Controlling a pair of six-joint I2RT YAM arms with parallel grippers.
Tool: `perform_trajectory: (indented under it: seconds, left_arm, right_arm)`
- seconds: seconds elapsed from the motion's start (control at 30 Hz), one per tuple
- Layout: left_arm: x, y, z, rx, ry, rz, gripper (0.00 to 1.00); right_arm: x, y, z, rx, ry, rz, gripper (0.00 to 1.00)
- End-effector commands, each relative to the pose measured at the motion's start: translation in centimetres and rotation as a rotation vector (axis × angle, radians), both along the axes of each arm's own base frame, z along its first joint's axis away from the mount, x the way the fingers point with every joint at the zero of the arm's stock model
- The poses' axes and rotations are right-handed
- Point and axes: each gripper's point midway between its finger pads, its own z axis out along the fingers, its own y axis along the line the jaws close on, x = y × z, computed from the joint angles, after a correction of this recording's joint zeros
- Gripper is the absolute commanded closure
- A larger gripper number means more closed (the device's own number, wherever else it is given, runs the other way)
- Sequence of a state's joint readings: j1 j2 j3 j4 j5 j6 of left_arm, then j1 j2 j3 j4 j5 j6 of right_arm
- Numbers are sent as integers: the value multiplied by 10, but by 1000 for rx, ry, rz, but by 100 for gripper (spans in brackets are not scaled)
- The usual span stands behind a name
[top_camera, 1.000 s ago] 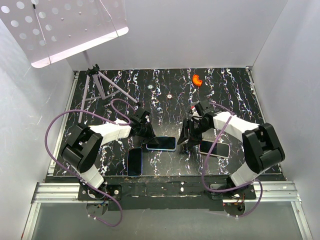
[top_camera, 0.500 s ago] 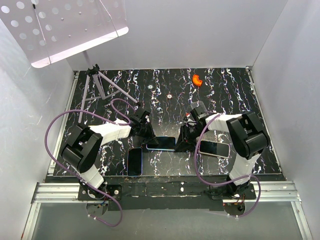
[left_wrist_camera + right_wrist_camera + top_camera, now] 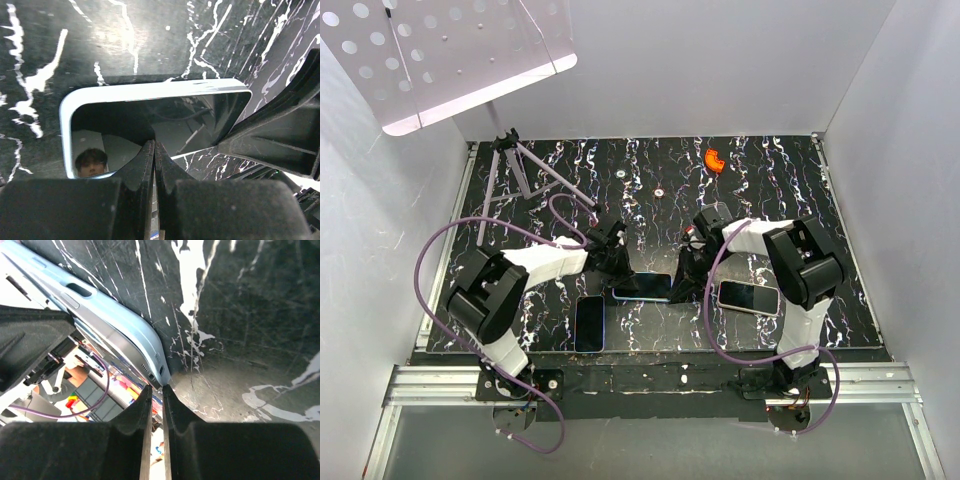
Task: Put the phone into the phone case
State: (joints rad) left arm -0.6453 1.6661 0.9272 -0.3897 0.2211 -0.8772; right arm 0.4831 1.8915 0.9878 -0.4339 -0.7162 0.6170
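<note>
The phone's end sits higher than the case's rounded corner, so the robot's right gripper needs to grab the case's rim (image 3: 161,369) there while the left gripper pushes that end of the phone down.
A phone (image 3: 645,287) with a glossy dark screen lies in a light blue phone case (image 3: 67,107) at the middle of the black marbled table. My left gripper (image 3: 617,268) is shut, its tips (image 3: 154,142) resting on the screen near the phone's left end. At the phone's right end, my right gripper (image 3: 682,283) has its jaws drawn together to a thin slit, tips (image 3: 156,386) at the case's rounded corner (image 3: 150,347). The case's corner edge shows between its fingers. In the right wrist view the case's side with button slots runs up to the left.
A second dark phone (image 3: 589,323) lies near the front edge at the left of centre. A third phone (image 3: 749,297) lies right of my right gripper. A small orange object (image 3: 714,159) is at the back, a tripod stand (image 3: 520,175) at the back left.
My right gripper has slid left to the phone's right end and its jaws have closed. The left gripper has stayed shut on the phone's left end.
</note>
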Motion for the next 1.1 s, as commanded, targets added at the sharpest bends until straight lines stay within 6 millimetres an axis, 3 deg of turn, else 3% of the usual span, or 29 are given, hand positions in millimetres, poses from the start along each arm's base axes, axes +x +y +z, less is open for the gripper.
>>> perform_trajectory:
  seconds: [0.0,0.3,0.43,0.6,0.73,0.83,0.9,1.07]
  left_arm:
    - [-11,6,-23,147,22,-34,100]
    - [-23,-27,-27,144,29,-97,100]
    - [-26,-27,-32,146,46,-90,100]
    - [-28,-26,-32,147,50,-91,100]
    - [-26,-24,-30,143,46,-83,100]
    - [-26,-20,-31,144,49,-77,100]
    - [-24,-17,-31,147,48,-70,100]
    - [-25,-10,-35,145,67,-58,100]
  right_arm:
    - [11,-19,-51,-275,-124,63,86]
    - [11,-33,-63,-535,-210,176,91]
    - [18,-32,-53,-595,-290,204,90]
    - [24,-16,-20,-466,-346,164,83]
    - [28,-8,15,-266,-357,83,63]
    - [33,-11,32,-153,-369,29,38]
    - [33,-13,38,-75,-351,-1,28]
    - [40,-16,34,11,-281,-48,28]
